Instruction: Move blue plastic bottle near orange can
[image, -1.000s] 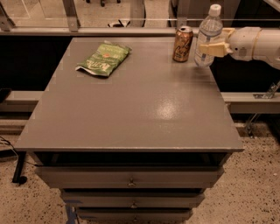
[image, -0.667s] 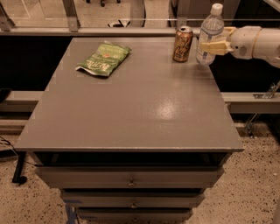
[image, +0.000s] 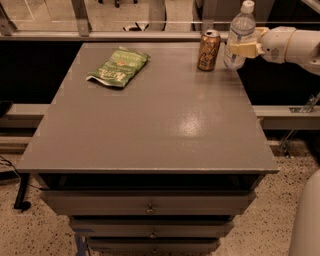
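The robot's gripper will set the blue plastic bottle down on the far table corner (image: 227, 72), right up against the orange can.
The plastic bottle (image: 241, 27), clear with a white cap, stands upright at the far right corner of the grey table (image: 150, 130). The orange can (image: 208, 50) stands upright just left of it, a small gap between them. My gripper (image: 238, 50) reaches in from the right. Its pale fingers (image: 246, 49) are closed around the lower half of the bottle, hiding part of the label. The bottle's base is at or just above the table top near the right edge.
A flat green snack bag (image: 119, 67) lies at the far left of the table. A metal rail (image: 150, 35) runs behind the table. Drawers (image: 148, 207) sit under the front edge. My white arm (image: 295, 45) extends off to the right.
The gripper and the bottle have shifted slightly away and to the right, staying next to the can. The can and the bag have not moved.
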